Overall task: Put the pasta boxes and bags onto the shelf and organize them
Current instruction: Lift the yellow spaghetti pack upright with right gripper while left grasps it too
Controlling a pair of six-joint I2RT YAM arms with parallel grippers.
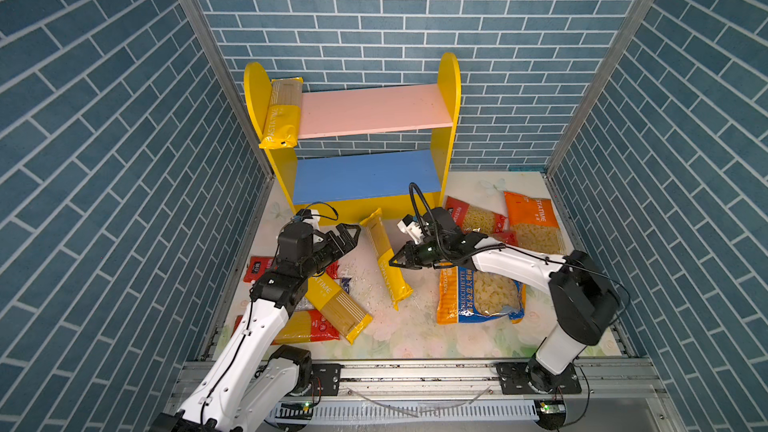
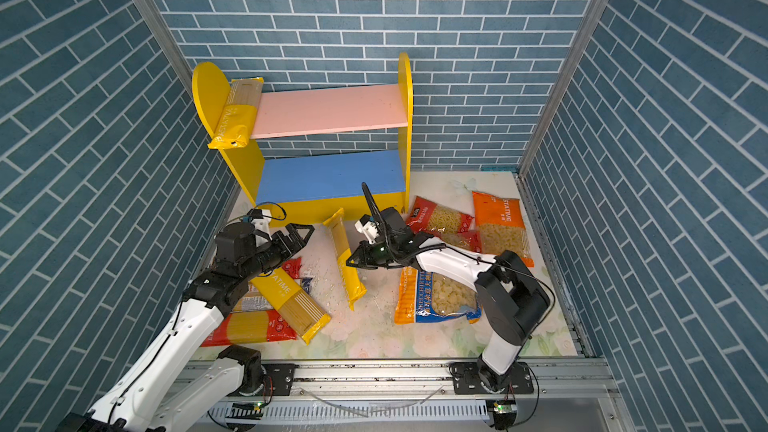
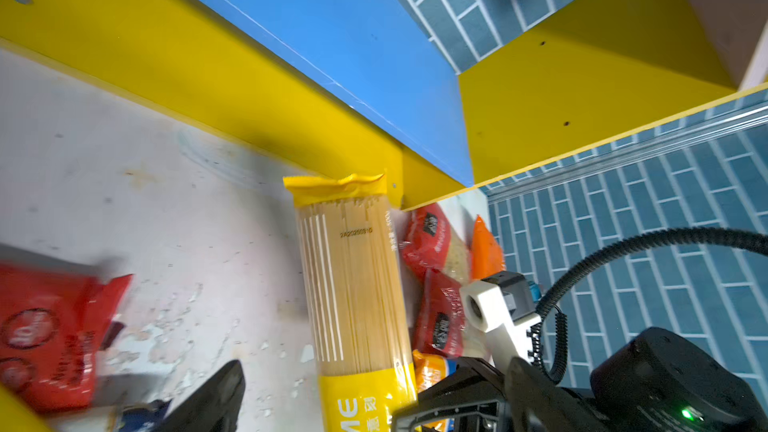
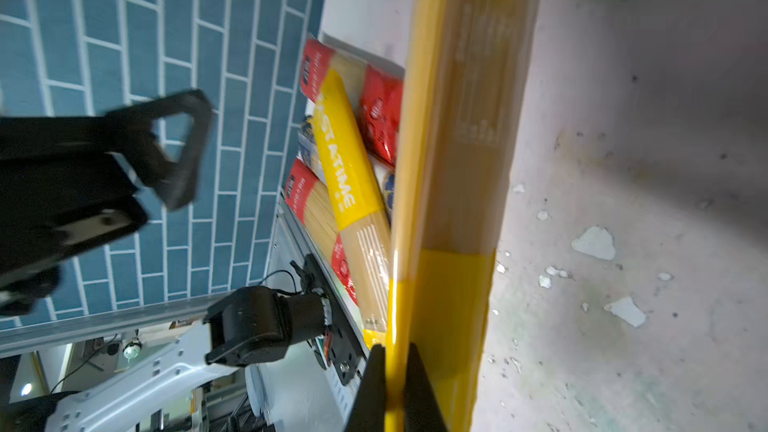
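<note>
Next, the robot's left gripper needs to close on the clear part [image 1: 382,245] [image 3: 360,336] of the long yellow spaghetti pack held by the right gripper, near the pack's yellow printed half.
A long yellow spaghetti pack [image 1: 384,259] [image 2: 343,257] [image 3: 353,284] [image 4: 453,160] lies on the floor in front of the shelf [image 1: 451,89] [image 2: 405,89]. My right gripper [image 1: 392,261] [image 2: 349,263] [image 4: 395,388] is shut on the pack's thin side seam near its yellow end. My left gripper [image 1: 351,234] [image 2: 305,232] [image 3: 374,392] stands open just left of the pack, holding nothing. Another yellow PASTATIME pack [image 1: 282,114] [image 2: 235,118] rests on the pink upper board's left end, against the side panel. The blue lower board [image 1: 365,176] is bare.
A pile at the left holds a yellow pack [image 1: 336,301] and red spaghetti packs [image 1: 307,326], partly under my left arm. At the right lie a blue-orange bag [image 1: 478,295], an orange bag [image 1: 534,222] and a red bag [image 1: 473,216]. White crumbs dot the floor.
</note>
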